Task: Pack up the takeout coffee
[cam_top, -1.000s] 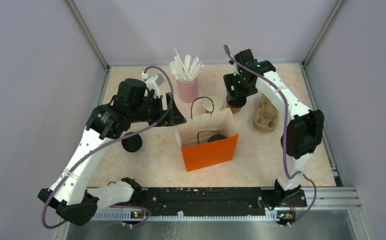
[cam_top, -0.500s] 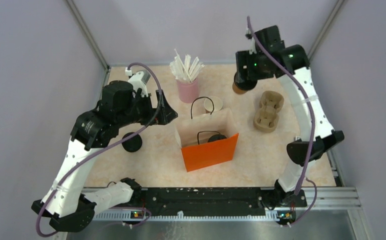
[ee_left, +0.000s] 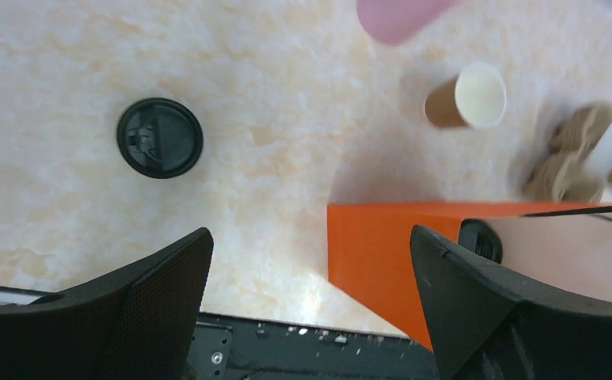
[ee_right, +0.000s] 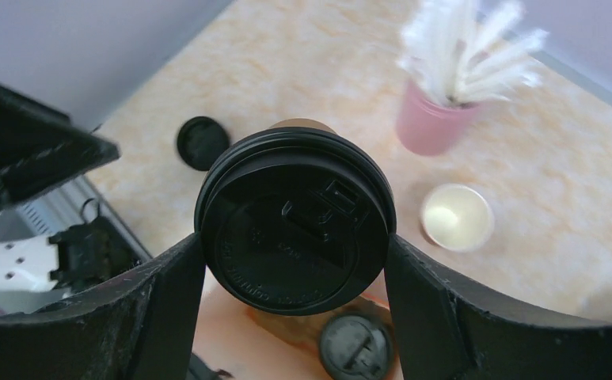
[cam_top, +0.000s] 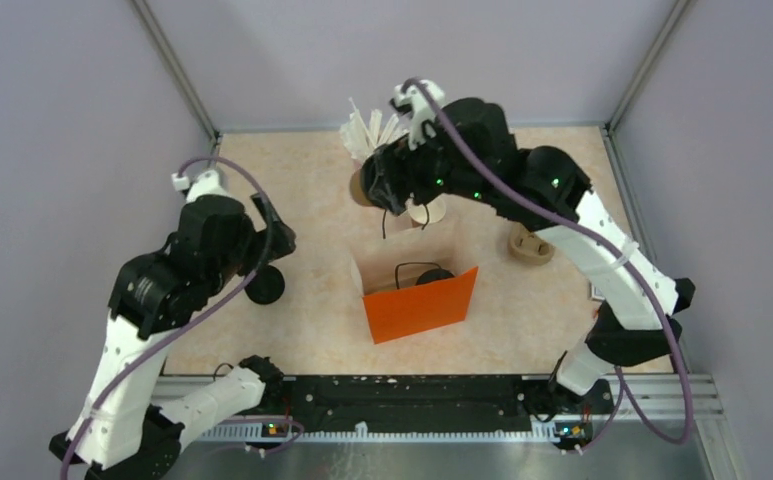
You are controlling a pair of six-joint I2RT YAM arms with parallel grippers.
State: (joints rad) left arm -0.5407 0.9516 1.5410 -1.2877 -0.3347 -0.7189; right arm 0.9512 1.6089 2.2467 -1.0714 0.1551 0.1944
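Next, my right hand sets the brown paper cup, now held over the orange bag's back, on the table (cam_top: 336,323) between the loose black lid and the orange bag.
My right gripper (cam_top: 374,186) is shut on a brown paper cup with a black lid (ee_right: 294,218) and holds it in the air over the back of the orange bag (cam_top: 420,308); the cup's brown side shows in the top view (cam_top: 358,186). A second lidded cup (cam_top: 434,275) stands inside the bag and shows below the held one (ee_right: 355,344). An open cup without a lid (cam_top: 428,210) stands behind the bag. A loose black lid (cam_top: 264,286) lies on the table to the left. My left gripper (cam_top: 274,238) is open and empty above that lid (ee_left: 160,137).
A pink cup of white straws (ee_right: 433,123) stands at the back, partly hidden behind my right arm. The tan pulp cup carrier (cam_top: 530,245) lies right of the bag, partly under the arm. The bag's black handles stick up. Frame posts stand at the back corners.
My right arm has lifted the lidded cup from the back right and swung it left, over the bag. My left arm has pulled back to the left, away from the bag.
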